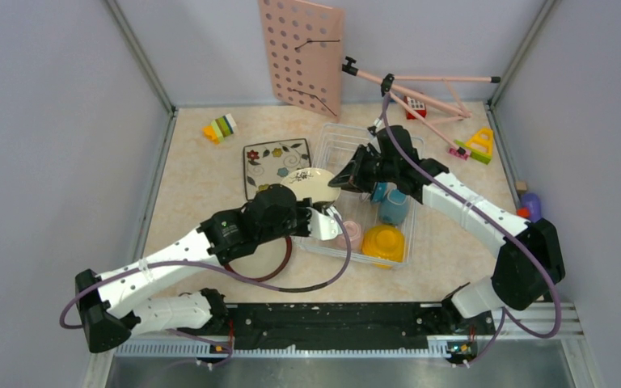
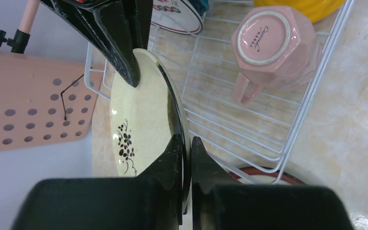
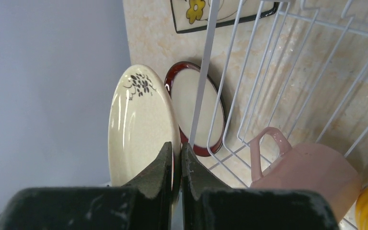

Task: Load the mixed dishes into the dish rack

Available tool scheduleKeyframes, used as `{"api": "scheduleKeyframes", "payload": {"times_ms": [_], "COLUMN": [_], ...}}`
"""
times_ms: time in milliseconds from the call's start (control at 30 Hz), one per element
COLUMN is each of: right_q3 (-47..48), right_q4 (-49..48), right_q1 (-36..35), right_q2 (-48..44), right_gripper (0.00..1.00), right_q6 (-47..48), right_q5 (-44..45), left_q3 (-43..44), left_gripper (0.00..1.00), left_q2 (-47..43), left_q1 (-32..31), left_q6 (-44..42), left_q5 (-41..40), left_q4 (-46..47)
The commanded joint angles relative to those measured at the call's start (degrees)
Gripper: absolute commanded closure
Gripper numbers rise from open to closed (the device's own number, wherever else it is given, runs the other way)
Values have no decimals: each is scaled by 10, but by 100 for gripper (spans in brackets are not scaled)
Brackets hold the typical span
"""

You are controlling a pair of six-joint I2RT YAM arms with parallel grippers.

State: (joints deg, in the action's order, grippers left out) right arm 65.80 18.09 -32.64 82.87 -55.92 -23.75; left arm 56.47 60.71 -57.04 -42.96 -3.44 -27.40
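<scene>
Next, my left gripper releases the cream plate, now on edge above the rack's rim, upright in the dish rack [image 1: 363, 159] beside the white plate with characters.
The cream plate [image 1: 311, 184] with a dark flower sprig stands on edge above the left rim of the white wire dish rack [image 1: 415, 236]. My left gripper [image 1: 317, 212] is shut on its near rim [image 2: 186, 143]. My right gripper [image 1: 338, 182] is shut on the right rim [image 3: 176, 153]. Inside the rack are the pink cup [image 1: 351, 234], the yellow bowl [image 1: 383, 241] and the blue-grey mug [image 1: 394, 208]. The brown-rimmed plate [image 1: 263, 260] lies on the table under my left arm. The square floral plate [image 1: 276, 166] lies left of the rack.
A pink pegboard [image 1: 301, 55] leans on the back wall, with a pink rod frame [image 1: 420, 90] beside it. Toy blocks sit at the back left [image 1: 220, 128] and back right [image 1: 477, 145]. A white plate with characters [image 2: 177, 14] stands in the rack.
</scene>
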Motion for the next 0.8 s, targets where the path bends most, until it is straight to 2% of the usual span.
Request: {"api": "scheduleKeyframes", "payload": {"times_ms": [0,67,233,300,600,700,767], "right_q3": [35,34,34,34,22,6,-13], "right_q4": [-14,-18,-20,-9,45,48,36], "right_q1": [-6,-5,14,24,55,56,55], "right_q2": [-33,-40,-72,-91,-207,-254,-293], "right_gripper": [97,83,32,23,22,23,24], "right_q6": [8,12,17,25,79,114,149], "right_q5": [5,9,24,44,161,219,234], "left_q3": [20,16,-5,-19,-74,-52,-34], "left_gripper": [100,100,100,100,100,100,100], "left_q2": [-2,-4,-19,-30,-61,-41,-21], "left_q1": [-8,-12,-16,-17,-13,2,22], "left_q6": [-4,-4,25,53,304,386,424], "left_q5": [-27,-31,-49,-67,-171,-194,-180], "left_q4": [34,42,81,117,348,366,367]}}
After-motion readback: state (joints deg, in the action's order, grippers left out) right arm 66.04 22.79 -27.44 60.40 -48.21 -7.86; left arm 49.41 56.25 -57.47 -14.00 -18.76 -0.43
